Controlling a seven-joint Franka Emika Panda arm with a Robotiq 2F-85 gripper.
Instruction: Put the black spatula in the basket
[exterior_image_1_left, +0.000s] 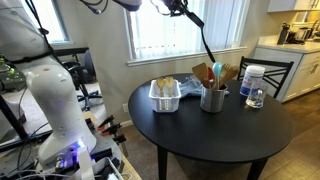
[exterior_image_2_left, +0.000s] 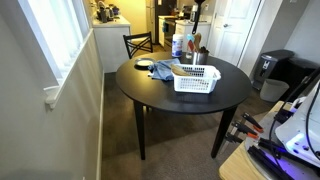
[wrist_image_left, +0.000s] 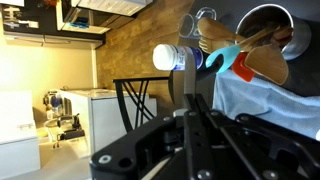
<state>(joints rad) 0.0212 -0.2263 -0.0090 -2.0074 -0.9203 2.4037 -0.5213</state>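
The robot's gripper needs to release the black spatula in the white basket (exterior_image_1_left: 171, 88), next to the wooden utensils, toward the grey pot.
My gripper (exterior_image_1_left: 178, 6) is high above the round black table (exterior_image_1_left: 200, 135) and shut on the flat head of the black spatula (exterior_image_1_left: 200, 38). The spatula hangs slanting down, with its lower end just above the utensils in the grey pot (exterior_image_1_left: 213, 99). In the wrist view the closed fingers (wrist_image_left: 193, 125) clamp the flat head of the spatula (wrist_image_left: 190, 90). The white slatted basket (exterior_image_1_left: 165, 96) stands on the table beside the pot, apart from the spatula. It also shows in an exterior view (exterior_image_2_left: 197, 79), below the gripper (exterior_image_2_left: 197, 8).
The pot holds a teal-headed spatula (exterior_image_1_left: 217, 69) and tan wooden spoons (exterior_image_1_left: 202, 72). A white bottle (exterior_image_1_left: 252, 79) and a glass (exterior_image_1_left: 254, 98) stand beside it. A blue cloth (exterior_image_2_left: 160, 70) lies on the table. A chair (exterior_image_1_left: 272, 70) stands behind.
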